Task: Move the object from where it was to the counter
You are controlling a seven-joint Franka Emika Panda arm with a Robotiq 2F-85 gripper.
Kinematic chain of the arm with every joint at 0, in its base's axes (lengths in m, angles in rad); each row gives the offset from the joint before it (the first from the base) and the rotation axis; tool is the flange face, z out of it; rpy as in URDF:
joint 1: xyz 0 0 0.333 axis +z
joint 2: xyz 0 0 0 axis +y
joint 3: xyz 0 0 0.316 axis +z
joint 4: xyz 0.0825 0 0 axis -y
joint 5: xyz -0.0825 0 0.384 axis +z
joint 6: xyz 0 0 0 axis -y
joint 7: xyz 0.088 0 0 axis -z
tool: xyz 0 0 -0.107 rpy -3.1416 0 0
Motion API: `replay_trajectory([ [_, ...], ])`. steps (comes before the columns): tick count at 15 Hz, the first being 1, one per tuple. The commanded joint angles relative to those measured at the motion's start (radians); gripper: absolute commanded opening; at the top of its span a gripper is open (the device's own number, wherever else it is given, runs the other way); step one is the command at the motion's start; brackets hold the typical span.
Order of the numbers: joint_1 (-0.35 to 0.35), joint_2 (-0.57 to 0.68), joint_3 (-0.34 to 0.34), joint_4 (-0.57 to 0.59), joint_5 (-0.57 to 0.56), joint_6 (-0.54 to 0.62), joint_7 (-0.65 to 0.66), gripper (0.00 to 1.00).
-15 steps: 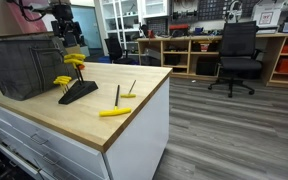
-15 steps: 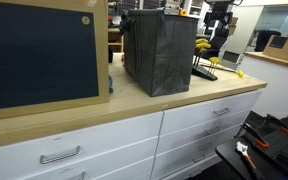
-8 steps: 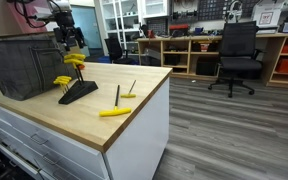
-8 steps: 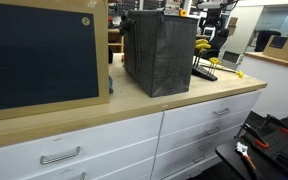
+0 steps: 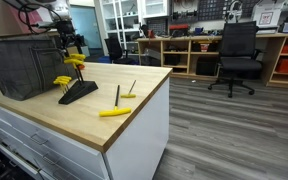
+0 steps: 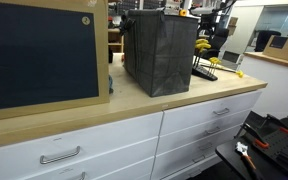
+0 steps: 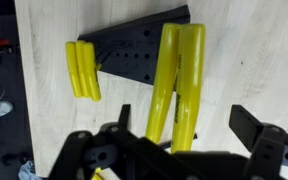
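I can see both long yellow handles within my gripper's open fingers, so I should move over and close on just the handle farther from the short ones point(image 7: 189, 85) before lifting.
The object point(image 5: 114, 111), a T-handle hex key with a yellow crossbar and a thin dark shaft, lies flat on the counter point(image 5: 149, 95) near its front edge. My gripper point(image 5: 71, 42) hangs open well above and behind it, over the black key stand point(image 5: 77, 92). In the wrist view the gripper point(image 7: 184, 115) has its jaws spread wide with nothing held. Straight below are the stand point(image 7: 134, 50), two long yellow handles point(image 7: 179, 80) and three short ones point(image 7: 82, 70). The object is mostly out of that view.
A thin yellow-handled key point(image 5: 131, 90) lies beside the object. A tall black mesh bin point(image 5: 19, 62) point(image 6: 159, 50) stands just behind the stand. A framed dark board point(image 6: 39, 55) leans on the counter. The counter's right edge drops to the floor; an office chair point(image 5: 239, 55) stands beyond.
The arm has drifted down and to the left above the stand. The jaws have stayed open and the keys have not moved.
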Motion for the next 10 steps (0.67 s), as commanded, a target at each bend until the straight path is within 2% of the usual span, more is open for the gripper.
replay_trajectory([
  [1, 0.016, 0.016, 0.008, 0.049, -0.002, 0.013, 0.031, 1.00],
  [2, 0.017, 0.021, 0.006, 0.060, -0.004, 0.014, 0.027, 0.75],
  [4, 0.015, 0.027, 0.002, 0.078, -0.006, 0.012, 0.019, 0.66],
  [7, 0.006, 0.036, -0.006, 0.097, -0.005, 0.006, 0.017, 0.41],
  [8, 0.002, 0.038, -0.008, 0.100, -0.002, -0.003, 0.012, 0.45],
  [9, 0.000, 0.039, -0.008, 0.100, -0.002, -0.004, 0.010, 0.76],
  [10, -0.002, 0.037, -0.006, 0.098, 0.005, -0.006, 0.011, 0.71],
])
